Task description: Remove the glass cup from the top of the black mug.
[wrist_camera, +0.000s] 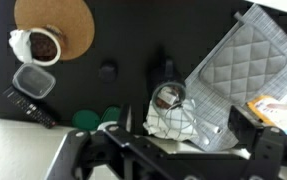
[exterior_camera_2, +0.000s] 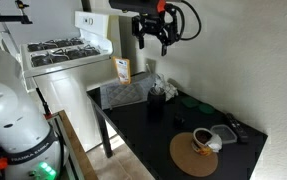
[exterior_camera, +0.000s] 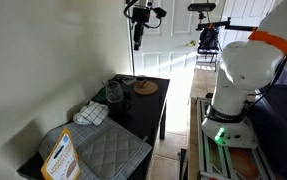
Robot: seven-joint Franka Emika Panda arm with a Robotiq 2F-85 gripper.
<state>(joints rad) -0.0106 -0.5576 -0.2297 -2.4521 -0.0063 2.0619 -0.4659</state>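
The robot's gripper will next go to the glass cup's rim (exterior_camera: pixel 115 82) (wrist_camera: pixel 153 115), on the side away from the grey quilted mat, and close there.
The glass cup (exterior_camera: pixel 114 90) stands on top of the black mug (exterior_camera: pixel 114 101) near the wall side of the black table (exterior_camera: pixel 153 112). Both exterior views show the stack, with the glass (exterior_camera_2: pixel 156 88) on the mug (exterior_camera_2: pixel 156 104). In the wrist view I look down into the glass (wrist_camera: pixel 167 96), and the mug (wrist_camera: pixel 161 68) shows as a dark shape beside it. My gripper (exterior_camera: pixel 138 38) hangs high above the table, open and empty; it also shows in an exterior view (exterior_camera_2: pixel 153 40) and in the wrist view (wrist_camera: pixel 183 140).
A white-and-grey checked cloth (wrist_camera: pixel 178 122) lies right by the stack. A grey quilted mat (wrist_camera: pixel 238 60) and an orange-and-white packet (exterior_camera: pixel 59 156) lie beyond it. A round wooden disc (wrist_camera: pixel 71 20) carries a small cup (wrist_camera: pixel 41 46). A stove (exterior_camera_2: pixel 68 52) stands beside the table.
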